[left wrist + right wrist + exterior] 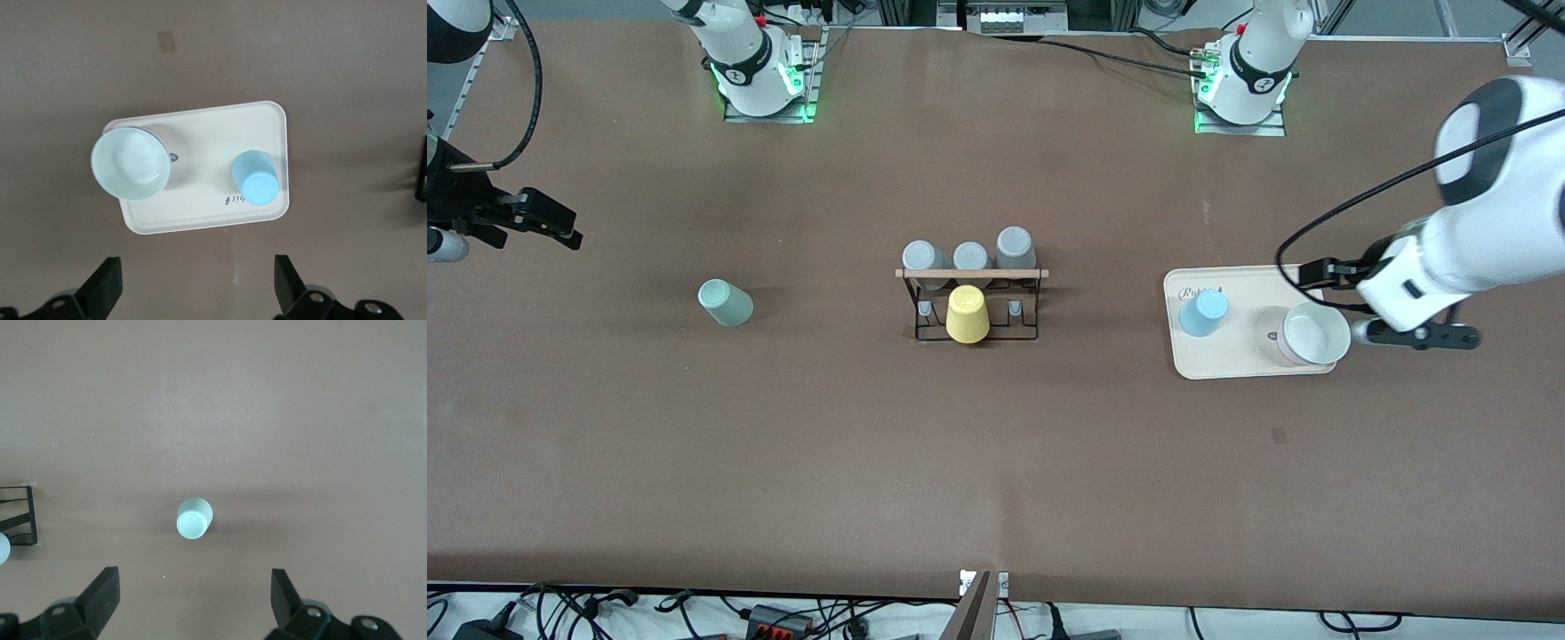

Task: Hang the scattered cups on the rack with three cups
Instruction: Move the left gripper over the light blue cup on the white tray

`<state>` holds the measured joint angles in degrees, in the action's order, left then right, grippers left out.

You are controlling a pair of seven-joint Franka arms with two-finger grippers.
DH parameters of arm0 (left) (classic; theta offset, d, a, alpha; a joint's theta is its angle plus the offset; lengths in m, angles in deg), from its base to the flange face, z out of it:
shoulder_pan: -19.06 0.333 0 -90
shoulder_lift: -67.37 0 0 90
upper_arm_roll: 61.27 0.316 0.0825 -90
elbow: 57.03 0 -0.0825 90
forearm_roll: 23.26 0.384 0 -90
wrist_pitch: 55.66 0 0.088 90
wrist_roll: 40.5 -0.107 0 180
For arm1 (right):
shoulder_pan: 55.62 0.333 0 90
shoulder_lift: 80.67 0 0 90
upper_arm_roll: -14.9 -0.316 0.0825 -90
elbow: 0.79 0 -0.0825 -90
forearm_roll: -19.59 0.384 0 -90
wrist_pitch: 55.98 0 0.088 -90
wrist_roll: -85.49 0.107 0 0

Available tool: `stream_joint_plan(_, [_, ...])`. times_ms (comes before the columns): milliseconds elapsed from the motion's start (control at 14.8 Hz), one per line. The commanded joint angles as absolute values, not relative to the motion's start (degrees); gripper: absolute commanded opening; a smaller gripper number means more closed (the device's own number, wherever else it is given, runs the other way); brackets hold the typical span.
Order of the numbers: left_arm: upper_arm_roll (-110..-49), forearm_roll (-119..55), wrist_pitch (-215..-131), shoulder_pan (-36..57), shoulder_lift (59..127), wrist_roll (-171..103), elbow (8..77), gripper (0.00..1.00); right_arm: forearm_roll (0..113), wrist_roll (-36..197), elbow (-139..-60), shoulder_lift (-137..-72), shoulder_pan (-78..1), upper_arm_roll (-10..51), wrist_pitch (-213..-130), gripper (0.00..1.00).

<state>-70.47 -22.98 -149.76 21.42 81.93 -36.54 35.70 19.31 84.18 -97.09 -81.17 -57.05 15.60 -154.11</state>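
Note:
The light blue cup is on the cream tray. Next, my left gripper closes around the upper sides (1207, 309) (257, 176) of the cup, near its upturned bottom.
The pale mint-green cup (726, 302) stands upside down on the table toward the right arm's end; it also shows in the right wrist view (194, 519). The light blue cup (1203, 313) stands upside down on the cream tray (1232, 360); it also shows in the left wrist view (254, 178). The rack (971, 274) stands mid-table, and its edge shows in the right wrist view (20, 517). My right gripper (511, 222) (193, 577) is open and empty, up over the table's right-arm end. My left gripper (1423, 338) (197, 267) is open and empty, up beside the tray.
A yellow cup (967, 314) hangs on the rack's side nearer the front camera. Three grey cups (971, 256) hang on its farther side. A white bowl (1314, 333) (130, 165) sits on the tray (200, 217) beside the blue cup.

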Motion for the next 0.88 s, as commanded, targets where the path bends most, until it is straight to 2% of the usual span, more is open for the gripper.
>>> stream_joint_plan(0, [-71.11,-20.71,-152.59,20.38,83.61,-32.52,38.41,1.00,18.80,82.95,-97.64,-80.85,-57.64,15.17,-153.63,1.00])
stream_joint_plan(202, [-72.43,-20.89,-157.41,19.24,87.40,-26.18,40.77,1.00,18.71,82.95,-97.64,-81.11,-57.64,15.17,-153.62,1.00])
stream_joint_plan(607, [-74.10,-24.05,-174.55,19.32,87.05,-19.76,54.66,1.00,18.71,83.03,-97.56,-81.20,-57.81,15.25,-153.98,1.00])
stream_joint_plan(810, [-74.45,-24.05,-179.57,19.23,87.05,-18.79,58.88,1.00,18.71,83.03,-97.56,-81.20,-57.82,15.25,-153.98,1.00])
